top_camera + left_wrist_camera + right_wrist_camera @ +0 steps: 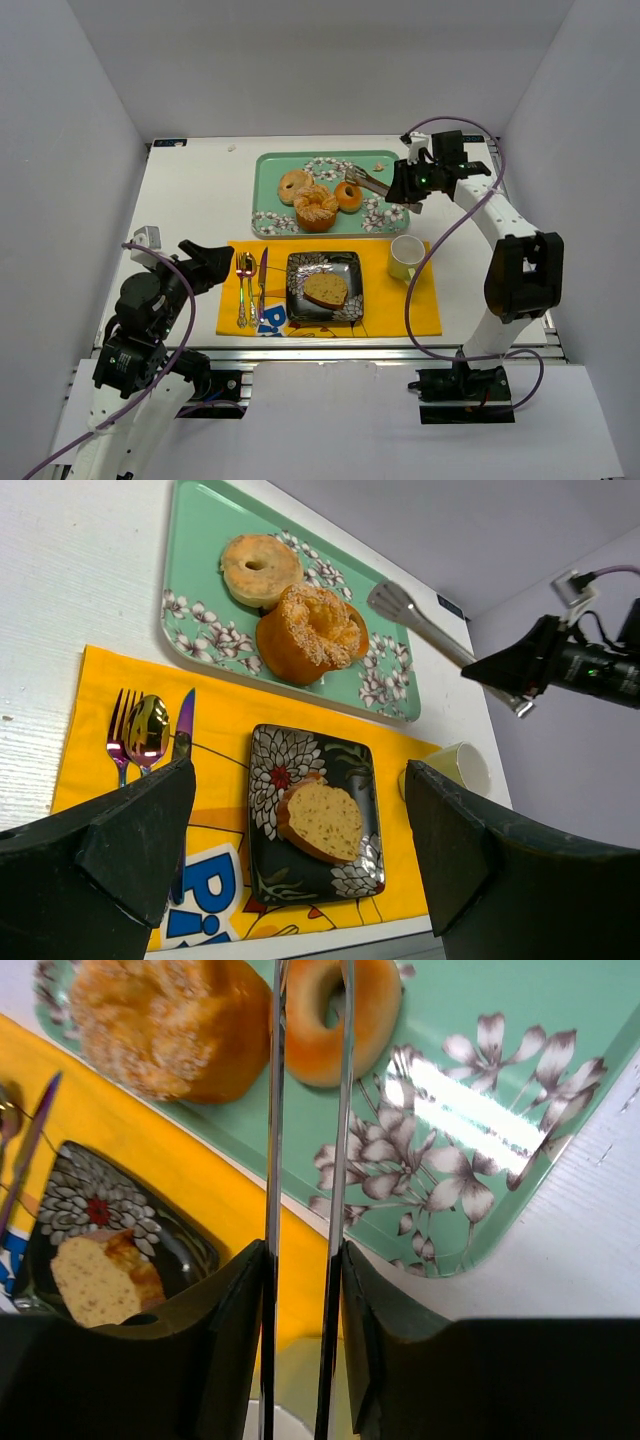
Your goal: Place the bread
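My right gripper is going to set the small glazed donut down on the slice of bread on the black floral plate (pixel 319 288) (pixel 94 1274).
A slice of bread (pixel 325 290) lies on a black floral plate (pixel 345 265) on the yellow placemat (pixel 400 310). It also shows in the left wrist view (pixel 320 820) and the right wrist view (pixel 100 1275). My right gripper (pixel 410 185) is shut on metal tongs (pixel 368 183), held above the green tray's (pixel 270 170) right part. The tong arms (pixel 275 1110) reach over a small glazed donut (pixel 335 1000); their tips show above the tray. My left gripper (pixel 215 262) is open and empty, left of the placemat.
The tray also holds a sugared ring cake (pixel 316 210) and a bagel (pixel 294 184). A pale mug (pixel 405 258) stands on the placemat's right side. A fork, spoon and knife (pixel 250 285) lie left of the plate. White walls enclose the table.
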Controlling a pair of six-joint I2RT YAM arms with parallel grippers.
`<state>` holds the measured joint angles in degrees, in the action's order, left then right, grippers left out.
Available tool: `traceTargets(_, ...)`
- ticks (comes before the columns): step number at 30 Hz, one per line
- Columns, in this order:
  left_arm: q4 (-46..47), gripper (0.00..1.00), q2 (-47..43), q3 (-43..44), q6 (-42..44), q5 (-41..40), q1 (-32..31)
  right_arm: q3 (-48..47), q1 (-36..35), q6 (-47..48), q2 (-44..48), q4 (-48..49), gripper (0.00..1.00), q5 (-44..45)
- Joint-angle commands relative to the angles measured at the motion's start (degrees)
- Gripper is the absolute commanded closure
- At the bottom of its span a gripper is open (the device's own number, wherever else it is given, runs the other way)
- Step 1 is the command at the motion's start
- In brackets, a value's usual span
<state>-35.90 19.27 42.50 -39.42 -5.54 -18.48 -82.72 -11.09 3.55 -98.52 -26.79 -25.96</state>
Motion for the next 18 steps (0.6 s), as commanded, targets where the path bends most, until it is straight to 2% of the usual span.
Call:
traceTargets(1, 0.4, 0.06, -0.7, 0.2, -1.3, 0.4, 0.2, -2.5, 0.7, 2.8, -1.6, 0.6, 0.6, 0.6)
traceTargets(18, 2.9, 0.06, 1.0, -1.6, -1.1, 1.5, 0.2, -0.3, 1.2, 8.8, -4.6, -3.4, 0.53, 2.8)
